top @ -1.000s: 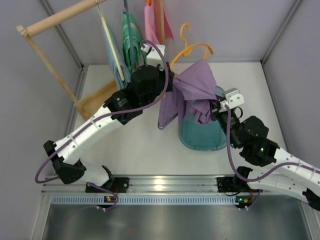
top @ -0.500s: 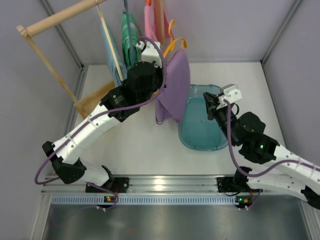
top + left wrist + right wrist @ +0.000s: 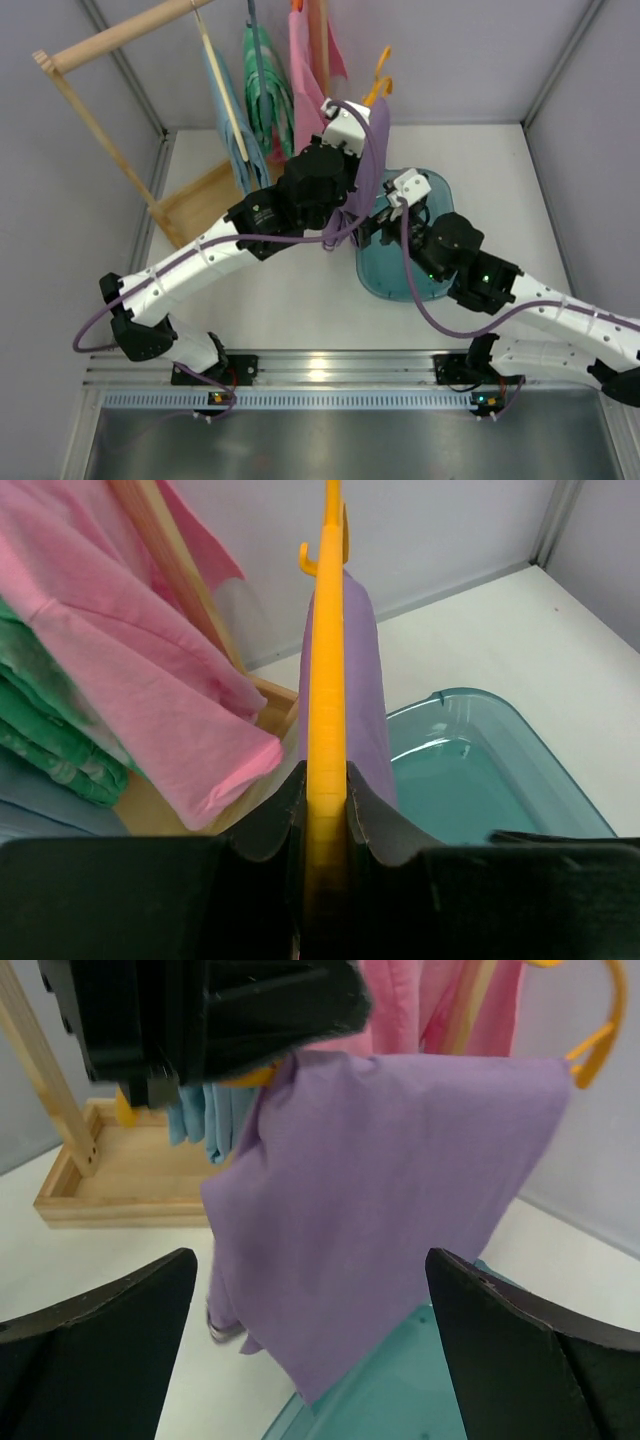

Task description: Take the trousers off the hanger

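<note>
The broad side of the lilac trousers spreads across my right gripper's open fingers. I need to swing my right gripper over the tub and pinch the trousers' hanging cloth [image 3: 325,1325] from there.
My left gripper [image 3: 325,785] is shut on the flat bar of the orange-yellow hanger [image 3: 326,650], which runs straight away from the wrist camera. The lilac trousers [image 3: 360,680] are draped over the hanger and hang down its right side. From above, the trousers [image 3: 366,165] hang beside the left wrist, with the hanger's hook [image 3: 381,72] sticking up behind. My right gripper [image 3: 315,1310] is open, its fingers [image 3: 100,1325] wide apart, facing the trousers [image 3: 380,1180] a short way off and holding nothing. It hovers over the tub's left part [image 3: 380,222].
A teal plastic tub [image 3: 437,193] sits on the white table under the right arm and below the trousers' hem [image 3: 420,1390]. A wooden rack [image 3: 120,35] at the back left carries pink [image 3: 303,70], green [image 3: 262,80] and light blue [image 3: 225,110] garments.
The right gripper opened, let go of the trousers and moved left. The left arm swung the hanger around, and the trousers now hang down flat from it.
</note>
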You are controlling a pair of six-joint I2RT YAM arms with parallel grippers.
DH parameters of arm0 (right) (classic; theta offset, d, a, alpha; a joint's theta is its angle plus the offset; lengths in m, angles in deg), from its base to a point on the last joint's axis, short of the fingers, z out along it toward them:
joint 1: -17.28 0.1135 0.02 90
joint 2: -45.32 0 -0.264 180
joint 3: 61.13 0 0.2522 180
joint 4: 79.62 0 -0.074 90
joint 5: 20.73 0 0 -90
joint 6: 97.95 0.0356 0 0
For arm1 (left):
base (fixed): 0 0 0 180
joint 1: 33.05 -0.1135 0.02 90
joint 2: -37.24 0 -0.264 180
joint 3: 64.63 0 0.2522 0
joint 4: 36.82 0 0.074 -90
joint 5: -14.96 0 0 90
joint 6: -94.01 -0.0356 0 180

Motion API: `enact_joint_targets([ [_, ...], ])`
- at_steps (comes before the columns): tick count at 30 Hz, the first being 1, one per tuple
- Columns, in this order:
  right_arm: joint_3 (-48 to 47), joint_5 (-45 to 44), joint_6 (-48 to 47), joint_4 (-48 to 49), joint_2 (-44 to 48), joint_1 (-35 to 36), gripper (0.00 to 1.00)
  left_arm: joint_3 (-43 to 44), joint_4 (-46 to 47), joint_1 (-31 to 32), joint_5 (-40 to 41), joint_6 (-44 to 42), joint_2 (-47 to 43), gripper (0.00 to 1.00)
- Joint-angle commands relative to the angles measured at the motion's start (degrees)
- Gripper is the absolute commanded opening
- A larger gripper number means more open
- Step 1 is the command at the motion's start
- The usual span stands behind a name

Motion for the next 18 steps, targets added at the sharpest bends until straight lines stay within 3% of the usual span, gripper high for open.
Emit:
enact_joint_targets([
  [1,-3.1,1.6,1.0,4.4,-3.9,-0.1,0.99,3.1,14.3,3.4,6.9,-7.5,-0.1,0.0],
  [9,-3.7,-4.0,-1.7,9.4,-8.2,0.0,0.99,3.1,16.9,4.0,8.6,-8.2,-0.9,0.0],
  [10,-3.8,-6.3,-2.2,9.9,-9.6,0.0,0.95,3.1,17.0,4.0,8.2,-7.7,-1.3,0.0],
  [11,-3.8,-7.5,-3.5,10.8,-10.2,0.0,0.83,3.1,16.9,4.0,7.8,-7.5,-1.4,0.0],
  [12,-3.7,-8.8,-4.2,11.3,-10.7,0.0,0.79,3.0,16.9,4.0,7.6,-7.3,-1.8,0.0],
  [14,-3.4,-11.7,-5.0,11.6,-11.3,0.0,0.7,2.9,17.0,4.0,7.6,-7.4,-2.4,0.0],
  [18,-0.3,-9.4,-6.1,13.8,-8.9,0.0,0.57,2.5,17.3,4.0,7.6,-7.8,-2.9,0.0],
])
